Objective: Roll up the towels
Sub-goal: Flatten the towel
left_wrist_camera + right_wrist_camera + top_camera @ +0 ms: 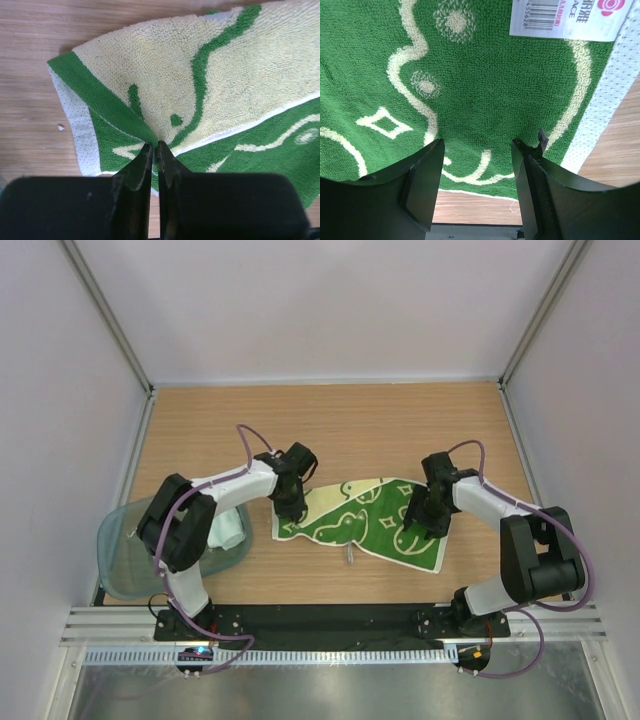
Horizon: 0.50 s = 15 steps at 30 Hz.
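Observation:
The green towel's cream bottom side is folded over its green side, so my left gripper, already holding the towel flap's edge (179, 149), should swing it back flat before rolling.
The green towel (362, 520) with cream patches and white doodles lies spread across the middle of the wooden table. My left gripper (293, 508) is at its left end. In the left wrist view, this gripper (155, 145) is shut on a pinched fold of the green towel (150, 75), whose corner is turned over. My right gripper (408, 536) is over the towel's right end. In the right wrist view, it (477, 145) stands open with both fingertips down on the green towel (485, 75). The pale mint-blue towel (230, 531) lies bunched in the bin.
A translucent teal-grey bin (115, 560) sits at the table's left near corner beside the left arm. A white printed label (565, 17) is attached to the green towel near its right edge. White walls enclose the table (330, 425) on three sides.

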Each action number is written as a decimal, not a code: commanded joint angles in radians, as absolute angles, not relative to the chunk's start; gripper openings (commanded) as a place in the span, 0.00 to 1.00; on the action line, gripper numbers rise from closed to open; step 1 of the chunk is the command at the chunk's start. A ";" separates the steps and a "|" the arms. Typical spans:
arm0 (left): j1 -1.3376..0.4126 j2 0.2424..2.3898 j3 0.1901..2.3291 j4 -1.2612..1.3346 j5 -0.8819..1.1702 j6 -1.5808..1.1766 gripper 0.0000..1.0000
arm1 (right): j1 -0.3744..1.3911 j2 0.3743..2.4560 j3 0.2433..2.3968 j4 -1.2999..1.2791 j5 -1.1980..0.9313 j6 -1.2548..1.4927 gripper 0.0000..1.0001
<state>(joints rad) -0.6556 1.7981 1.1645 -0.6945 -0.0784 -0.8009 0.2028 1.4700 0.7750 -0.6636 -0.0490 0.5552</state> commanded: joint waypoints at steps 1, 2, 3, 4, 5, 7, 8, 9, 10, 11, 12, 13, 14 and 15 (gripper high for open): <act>-0.661 1.763 1.224 -0.724 -0.084 -0.801 0.06 | 0.206 1.459 0.758 -0.638 -0.058 0.561 0.63; -0.661 1.756 1.226 -0.726 -0.083 -0.801 0.07 | 0.207 1.463 0.756 -0.637 -0.058 0.564 0.63; -0.661 1.753 1.223 -0.730 -0.084 -0.801 0.09 | 0.206 1.466 0.756 -0.635 -0.055 0.563 0.63; -0.661 1.752 1.221 -0.730 -0.089 -0.801 0.11 | 0.207 1.466 0.756 -0.635 -0.055 0.564 0.63; -0.660 1.753 1.218 -0.730 -0.090 -0.799 0.13 | 0.206 1.470 0.756 -0.632 -0.055 0.565 0.63; -0.660 1.758 1.213 -0.730 -0.095 -0.798 0.17 | 0.206 1.473 0.756 -0.632 -0.058 0.563 0.63; -0.660 1.761 1.213 -0.730 -0.097 -0.798 0.17 | 0.206 1.473 0.755 -0.630 -0.060 0.563 0.63; -0.660 1.767 1.212 -0.729 -0.097 -0.798 0.18 | 0.206 1.473 0.756 -0.630 -0.061 0.561 0.63; -0.660 1.770 1.213 -0.730 -0.098 -0.798 0.19 | 0.206 1.473 0.756 -0.630 -0.063 0.561 0.63; -0.660 1.772 1.213 -0.729 -0.100 -0.798 0.19 | 0.207 1.473 0.756 -0.632 -0.064 0.561 0.63; -0.660 1.772 1.215 -0.729 -0.100 -0.796 0.20 | 0.206 1.470 0.756 -0.632 -0.064 0.560 0.63; -0.660 1.772 1.218 -0.732 -0.103 -0.795 0.21 | 0.206 1.470 0.756 -0.632 -0.066 0.560 0.63; -0.660 1.770 1.221 -0.738 -0.112 -0.793 0.21 | 0.206 1.470 0.756 -0.632 -0.066 0.560 0.63; -0.657 1.766 1.224 -0.741 -0.112 -0.790 0.22 | 0.206 1.468 0.756 -0.632 -0.067 0.560 0.63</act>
<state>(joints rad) -0.6556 1.7885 1.1942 -0.7231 -0.0860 -0.8013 0.2028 1.4681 0.7731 -0.6605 -0.0555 0.5552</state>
